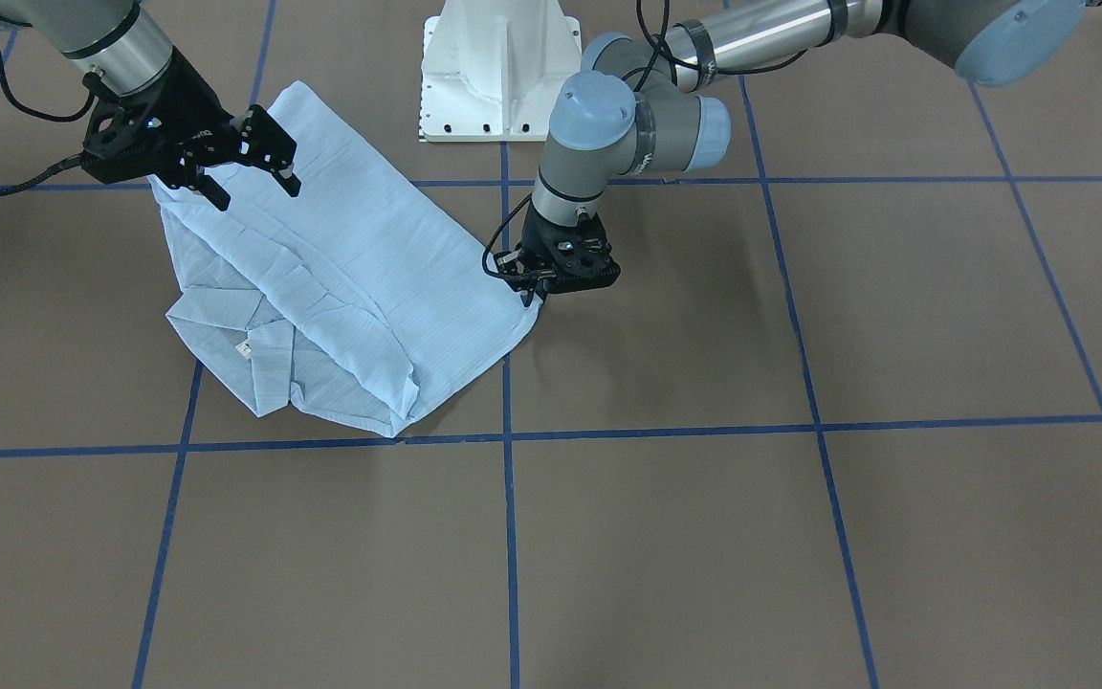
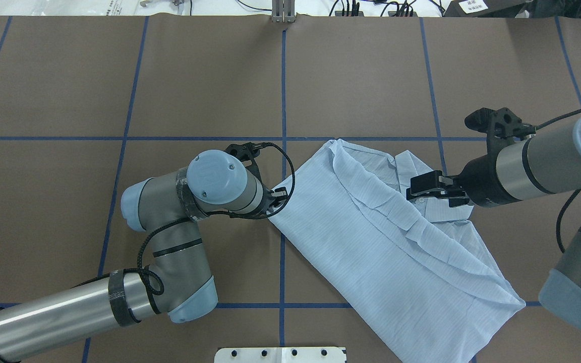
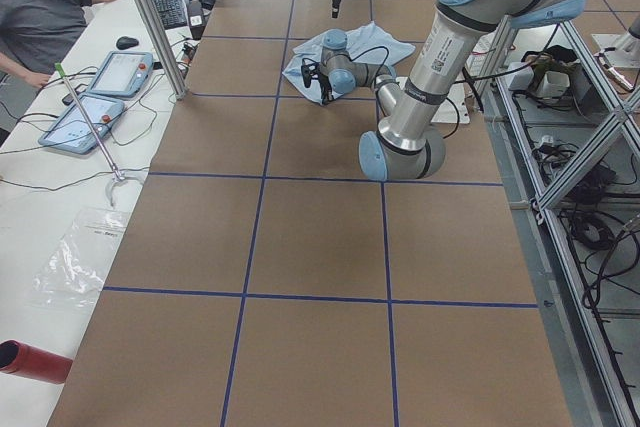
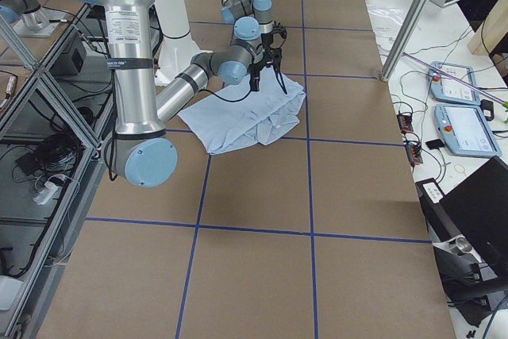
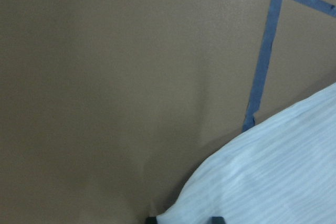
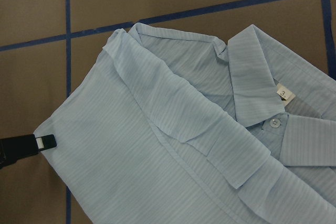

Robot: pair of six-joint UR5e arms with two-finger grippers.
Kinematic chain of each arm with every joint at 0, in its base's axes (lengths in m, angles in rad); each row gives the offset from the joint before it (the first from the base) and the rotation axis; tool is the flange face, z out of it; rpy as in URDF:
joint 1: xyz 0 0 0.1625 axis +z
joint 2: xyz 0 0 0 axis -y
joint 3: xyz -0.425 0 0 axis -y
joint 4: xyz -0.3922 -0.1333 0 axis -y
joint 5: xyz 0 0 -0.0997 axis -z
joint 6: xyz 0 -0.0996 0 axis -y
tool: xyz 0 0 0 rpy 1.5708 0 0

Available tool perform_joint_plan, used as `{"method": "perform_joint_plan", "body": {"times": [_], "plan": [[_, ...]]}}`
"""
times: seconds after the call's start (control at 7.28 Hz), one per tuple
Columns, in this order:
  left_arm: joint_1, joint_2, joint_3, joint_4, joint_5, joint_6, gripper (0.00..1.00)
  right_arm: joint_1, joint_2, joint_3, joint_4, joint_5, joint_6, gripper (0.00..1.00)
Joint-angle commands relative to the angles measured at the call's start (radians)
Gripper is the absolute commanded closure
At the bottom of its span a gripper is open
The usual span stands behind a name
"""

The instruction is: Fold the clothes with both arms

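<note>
My left gripper is going to let go of the corner of the pale-blue shirt, now held down at table level, on bare brown table (image 1: 611, 596) next to the far part of the blue centre line.
The pale-blue shirt (image 1: 369, 258) lies folded and slanted across the brown table, collar and neck label (image 6: 282, 93) facing up; it also shows in the overhead view (image 2: 371, 242). My left gripper (image 1: 534, 297) is down at table level, shut on the shirt's corner by the blue centre line (image 2: 274, 201). In the left wrist view, cloth (image 5: 273, 171) sits between its fingertips. My right gripper (image 1: 257, 194) hangs open above the shirt's other end, near the collar (image 2: 414, 189), with nothing between its fingers.
The white pedestal base (image 1: 498, 67) stands close behind the shirt. Blue tape lines cross the table. A side bench holds two tablets (image 3: 100, 87) and a red cylinder (image 3: 30, 362), with a seated person (image 3: 40, 7) there. A metal post (image 3: 150, 17) stands at that table edge.
</note>
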Motion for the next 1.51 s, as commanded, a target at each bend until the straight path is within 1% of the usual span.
{"method": "perform_joint_plan", "body": {"times": [0.0, 0.14, 0.27, 0.55, 0.69, 0.82, 0.96, 1.1, 1.24, 1.37], "plan": [[-0.002, 0.003, -0.037, 0.006, -0.006, 0.001, 1.00, 0.004, 0.000, -0.005, 0.000, 0.000, -0.005, 0.00], [-0.017, 0.007, -0.058, 0.012, -0.004, 0.001, 1.00, 0.007, 0.000, -0.003, 0.002, 0.000, -0.009, 0.00], [-0.060, 0.010, -0.057, 0.038, -0.003, 0.004, 1.00, 0.010, 0.000, -0.005, 0.002, -0.008, -0.010, 0.00], [-0.155, 0.035, -0.045, 0.078, 0.002, 0.143, 1.00, 0.012, 0.000, -0.005, 0.002, -0.028, -0.012, 0.00], [-0.201, 0.032, 0.002, 0.074, 0.005, 0.176, 1.00, 0.012, 0.000, -0.003, 0.002, -0.038, -0.012, 0.00], [-0.238, 0.030, 0.025, 0.066, 0.035, 0.278, 1.00, 0.012, 0.000, -0.002, 0.002, -0.052, -0.010, 0.00], [-0.264, 0.017, 0.076, 0.045, 0.067, 0.326, 1.00, 0.012, 0.000, 0.000, 0.002, -0.080, -0.010, 0.00], [-0.292, -0.046, 0.204, -0.036, 0.072, 0.325, 1.00, 0.012, 0.002, 0.000, 0.002, -0.086, -0.010, 0.00], [-0.303, -0.145, 0.401, -0.166, 0.075, 0.320, 1.00, 0.010, 0.002, 0.000, 0.002, -0.091, -0.009, 0.00], [-0.304, -0.205, 0.517, -0.296, 0.127, 0.313, 1.00, 0.010, 0.000, -0.002, 0.002, -0.100, -0.007, 0.00]]}}
